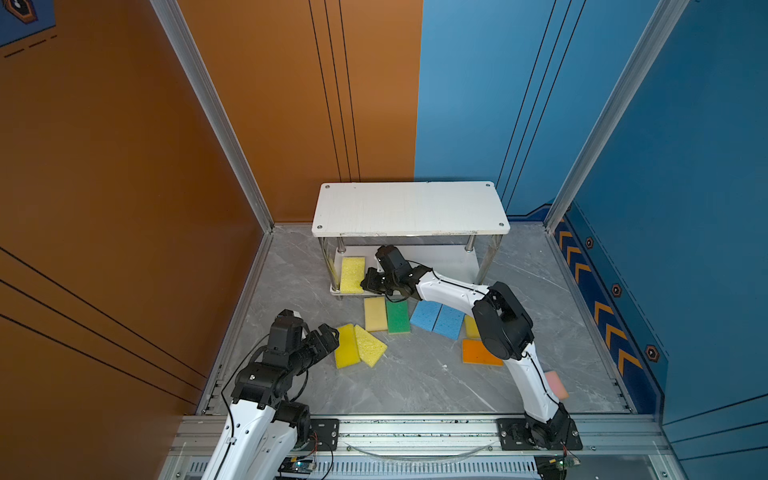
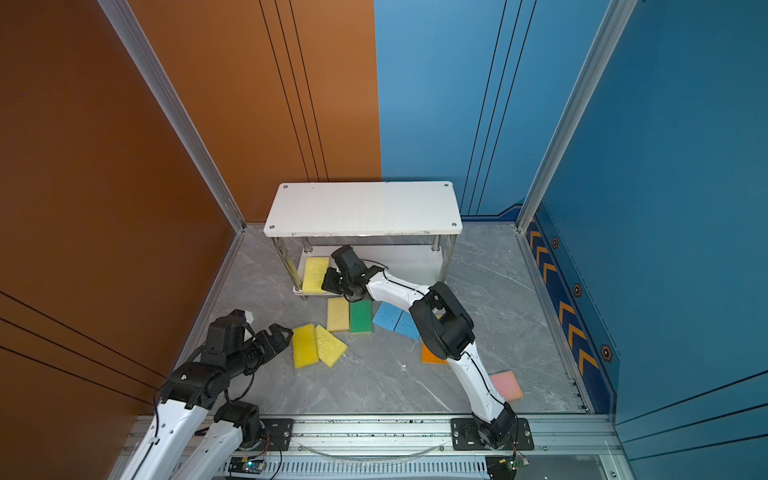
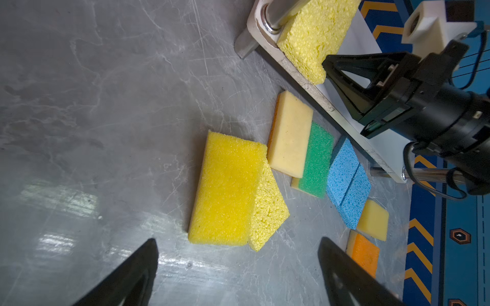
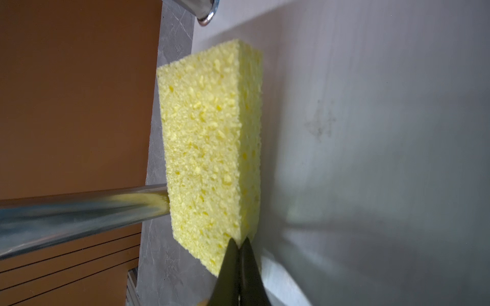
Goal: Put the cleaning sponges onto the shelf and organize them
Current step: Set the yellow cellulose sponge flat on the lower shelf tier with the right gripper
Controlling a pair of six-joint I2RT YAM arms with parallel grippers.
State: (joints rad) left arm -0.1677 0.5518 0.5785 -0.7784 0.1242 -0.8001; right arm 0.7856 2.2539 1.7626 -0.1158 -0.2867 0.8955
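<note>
My left gripper should grip the middle of the bright yellow sponge's long edge (image 1: 338, 348) (image 3: 199, 196), on the side away from the beige sponge.
The white two-tier shelf (image 1: 409, 208) stands at the back. A pale yellow sponge (image 1: 352, 274) (image 4: 209, 159) lies at the left end of its lower board, against a metal post. My right gripper (image 1: 365, 282) (image 4: 240, 239) is shut on that sponge's near corner, pinching it between its tips. My left gripper (image 1: 332, 332) (image 3: 238, 243) is open, just short of a bright yellow sponge (image 3: 228, 188) that overlaps a pale yellow one (image 3: 267, 209) on the floor. Beige (image 1: 375, 313), green (image 1: 397, 316), two blue (image 1: 436, 318), orange (image 1: 480, 352) and pink (image 1: 557, 384) sponges also lie on the floor.
Another yellow sponge (image 3: 373, 220) lies half hidden under the right arm's elbow (image 1: 500, 320). The shelf's top board is bare. The orange wall (image 1: 124, 187) and blue wall (image 1: 685, 208) close in the grey marble floor (image 1: 415, 374). A metal rail (image 1: 415, 432) runs along the front.
</note>
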